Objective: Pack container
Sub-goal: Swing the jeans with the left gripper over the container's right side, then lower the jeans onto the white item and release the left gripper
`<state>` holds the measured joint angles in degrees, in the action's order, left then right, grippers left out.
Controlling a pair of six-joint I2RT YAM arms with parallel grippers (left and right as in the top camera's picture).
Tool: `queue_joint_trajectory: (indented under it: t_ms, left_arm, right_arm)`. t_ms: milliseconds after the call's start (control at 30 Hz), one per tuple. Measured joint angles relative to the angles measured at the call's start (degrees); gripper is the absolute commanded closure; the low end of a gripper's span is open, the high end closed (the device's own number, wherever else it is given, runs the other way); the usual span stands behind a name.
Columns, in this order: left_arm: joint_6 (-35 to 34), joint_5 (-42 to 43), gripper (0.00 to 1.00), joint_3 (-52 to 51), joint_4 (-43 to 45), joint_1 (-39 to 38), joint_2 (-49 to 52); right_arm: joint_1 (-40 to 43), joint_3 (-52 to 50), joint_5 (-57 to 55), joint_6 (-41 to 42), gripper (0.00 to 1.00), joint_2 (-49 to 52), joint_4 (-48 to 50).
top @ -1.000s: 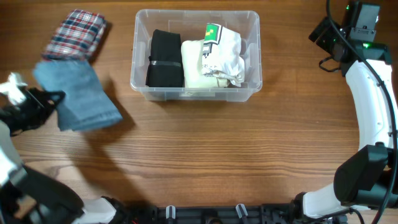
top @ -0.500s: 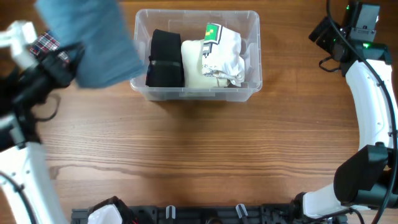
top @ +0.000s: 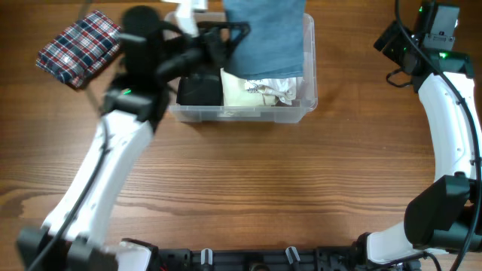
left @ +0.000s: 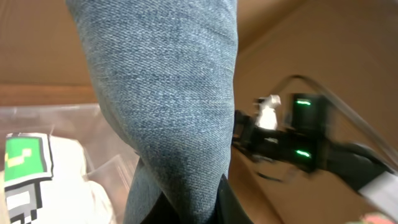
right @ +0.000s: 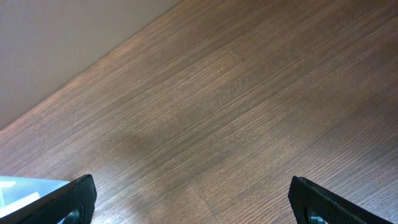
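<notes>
Next, my left gripper sets the blue jeans down and lets go of them on top of the white garment [top: 273, 64] [left: 65, 177] inside the clear plastic container.
The clear plastic container [top: 241, 113] stands at the back centre of the table. A black folded garment [top: 199, 89] and a white garment [top: 260, 89] lie inside it. My left gripper [top: 230, 34] is shut on folded blue jeans [top: 265, 36] and holds them above the container's right half. In the left wrist view the jeans [left: 168, 93] fill the middle, pinched between the fingers [left: 186, 208], with the white garment [left: 37, 168] below. My right gripper [right: 193, 199] is open and empty over bare wood at the far right, with the arm [top: 444, 83] beside the table edge.
A folded red plaid garment [top: 79, 49] lies on the table at the back left, apart from the container. The right arm's base [top: 437, 218] stands at the front right.
My left arm has swung the jeans from the left side of the table up and rightward, to above the container. The plaid garment is uncovered again. The right arm has not moved.
</notes>
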<state>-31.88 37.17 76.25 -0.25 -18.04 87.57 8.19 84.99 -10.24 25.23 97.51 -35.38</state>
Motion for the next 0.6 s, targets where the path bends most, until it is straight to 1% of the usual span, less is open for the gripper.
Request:
queue_joint_trajectory:
  t_ms: [133, 267, 400, 600]
  left_arm:
    - [-2.40, -4.50, 0.96, 0.00, 5.88, -2.78, 7.48]
    - [-6.40, -6.38, 0.96, 0.00, 8.48, -3.45, 12.59]
    - [-9.11, -7.41, 0.96, 0.00, 7.50, -3.45, 16.13]
    - [-10.51, -7.85, 0.96, 0.00, 3.19, -3.45, 18.84]
  right_arm:
    - [0.00, 0.00, -0.02, 0.00, 0.00, 0.00, 0.02]
    - [0.00, 0.00, -0.02, 0.00, 0.00, 0.00, 0.02]
    - [0.00, 0.00, -0.02, 0.00, 0.00, 0.00, 0.02]
    - [0.00, 0.00, -0.02, 0.00, 0.00, 0.00, 0.02]
